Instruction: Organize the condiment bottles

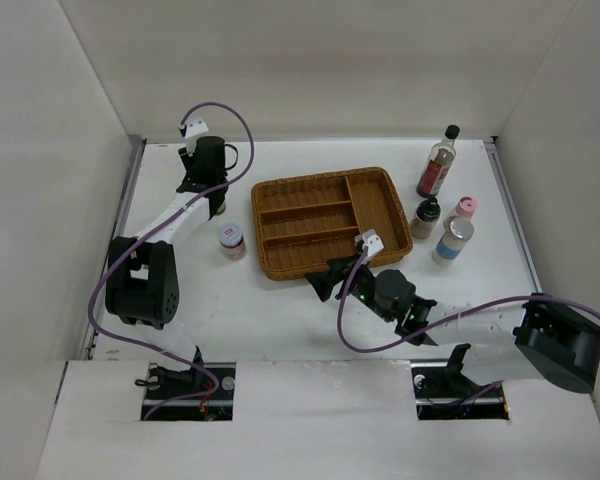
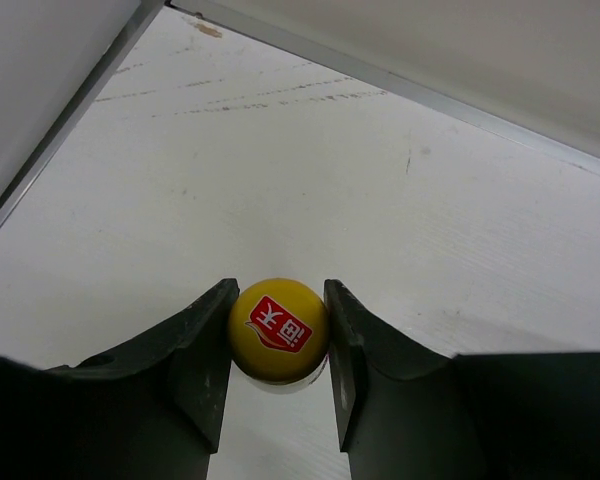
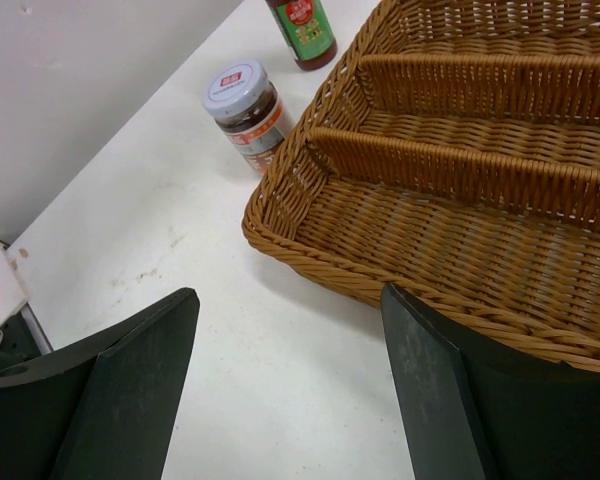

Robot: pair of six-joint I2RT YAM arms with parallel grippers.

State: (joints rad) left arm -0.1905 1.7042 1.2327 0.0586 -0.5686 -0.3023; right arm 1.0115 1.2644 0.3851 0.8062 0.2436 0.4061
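My left gripper should set the red-green sauce bottle in the wicker tray's back compartment [image 1: 277, 196], near its outer end.
My left gripper [image 1: 214, 203] is shut on the yellow cap [image 2: 278, 328] of the red-green sauce bottle [image 3: 302, 30], which stands at the back left of the table. A silver-lidded jar [image 1: 232, 240] stands left of the wicker tray and also shows in the right wrist view [image 3: 242, 100]. My right gripper [image 1: 320, 283] is open and empty, low over the table at the tray's near corner [image 3: 290, 380]. Right of the tray stand a tall clear black-capped bottle [image 1: 439, 162], a dark black-capped shaker [image 1: 425, 218], a pink-capped jar [image 1: 463, 212] and a white-lidded jar [image 1: 453, 240].
The brown wicker divided tray [image 1: 320, 179] lies mid-table with nothing in its compartments; its near rim [image 3: 310, 250] is just ahead of my right fingers. White walls close the table at the back and both sides.
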